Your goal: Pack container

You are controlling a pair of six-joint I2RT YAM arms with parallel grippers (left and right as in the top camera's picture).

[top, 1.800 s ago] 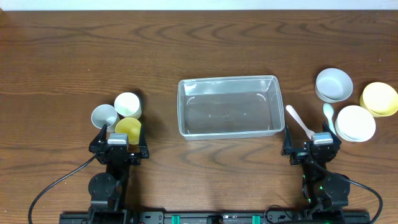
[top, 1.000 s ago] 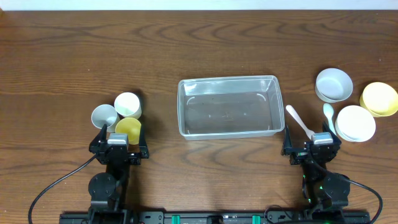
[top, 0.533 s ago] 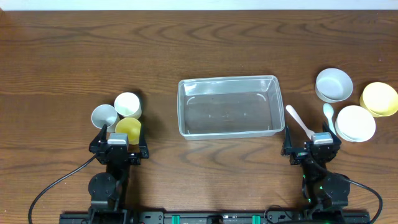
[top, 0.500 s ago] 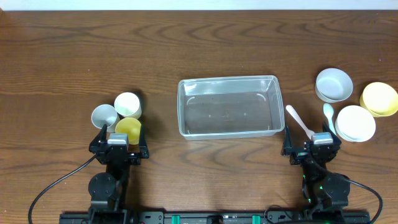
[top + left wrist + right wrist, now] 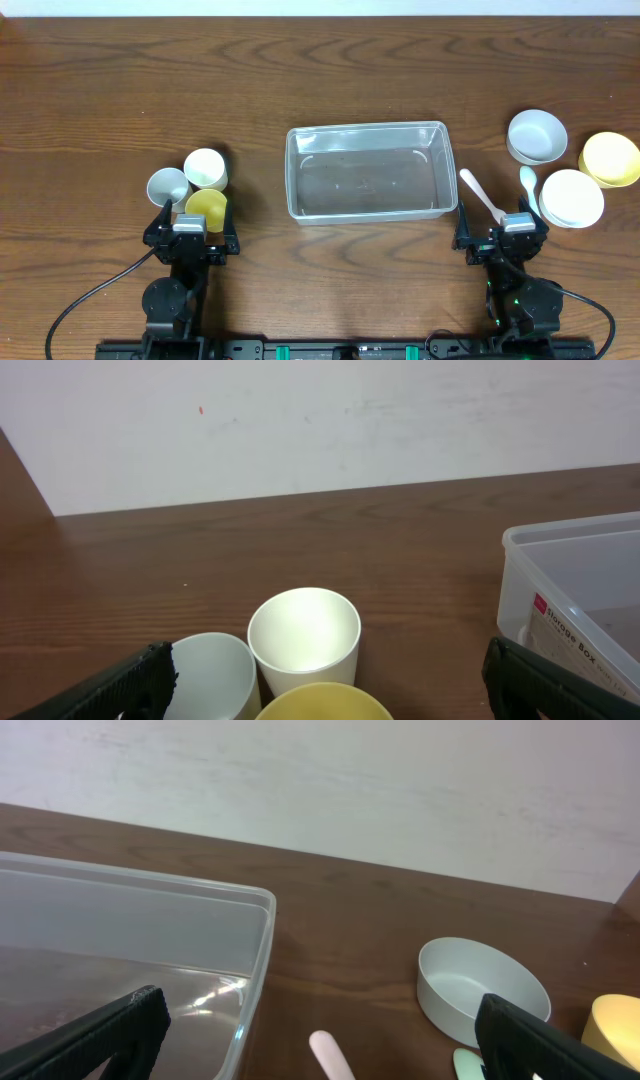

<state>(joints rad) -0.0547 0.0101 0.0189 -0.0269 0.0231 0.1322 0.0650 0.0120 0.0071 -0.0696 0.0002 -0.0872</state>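
Next, my left gripper grabs the rim of the yellow cup [image 5: 224, 204] [image 5: 382, 706], on the side closest to the clear plastic container.
The clear plastic container [image 5: 368, 170] stands empty at the table's centre. It also shows in the left wrist view [image 5: 585, 575] and the right wrist view [image 5: 130, 920]. My left gripper [image 5: 192, 224] is open and empty near the front edge, with its jaws wide apart [image 5: 330, 680] just in front of a yellow cup [image 5: 206, 208]. A white cup [image 5: 206, 168] and a grey cup [image 5: 168, 186] stand beside the yellow one. My right gripper [image 5: 503, 228] is open and empty [image 5: 318, 1030], just in front of a pink fork [image 5: 482, 196] and a pale green spoon [image 5: 528, 181].
A white bowl [image 5: 537, 136], a yellow bowl [image 5: 609, 158] and a stack of white bowls [image 5: 571, 198] sit at the right. The pale wall rises behind the table's far edge [image 5: 320, 420].
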